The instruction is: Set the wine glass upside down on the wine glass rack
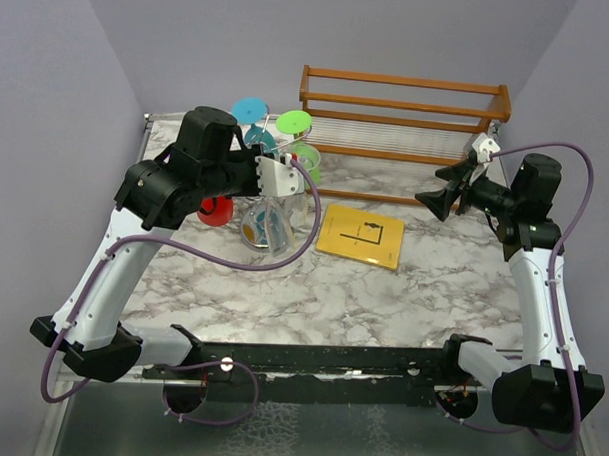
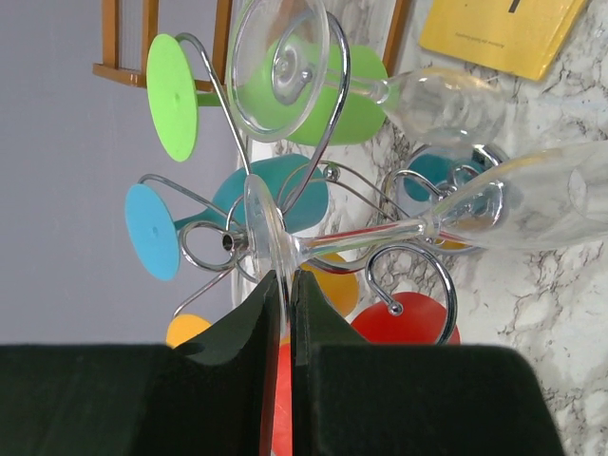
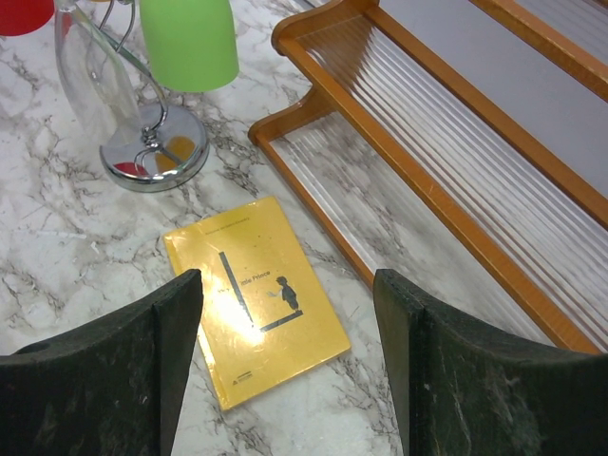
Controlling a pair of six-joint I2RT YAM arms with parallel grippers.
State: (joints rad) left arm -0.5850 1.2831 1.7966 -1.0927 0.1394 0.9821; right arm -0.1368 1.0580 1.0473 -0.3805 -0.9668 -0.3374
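My left gripper will release the clear wine glass in the curled silver arm (image 1: 262, 234) (image 2: 412, 277) between the red glass and the second clear glass.
My left gripper (image 1: 276, 175) is shut on the round foot of a clear wine glass (image 2: 264, 223). The glass's stem runs through the silver wire rack (image 2: 328, 114) beside a curled arm, and its bowl (image 2: 556, 195) points down towards the rack's shiny base (image 2: 494, 190). In the left wrist view my left gripper (image 2: 285, 277) pinches the foot's rim. In the top view the glass (image 1: 268, 225) hangs under the gripper. My right gripper (image 1: 441, 200) is open and empty, away at the right. In its wrist view the right gripper (image 3: 290, 313) is above a yellow book.
A second clear glass (image 2: 280, 66) and green (image 2: 171, 95), blue (image 2: 152, 231), red (image 2: 408, 328) and yellow glasses hang on the rack. A yellow book (image 1: 360, 236) lies mid-table. An orange-brown wooden shelf rack (image 1: 404, 111) stands at the back.
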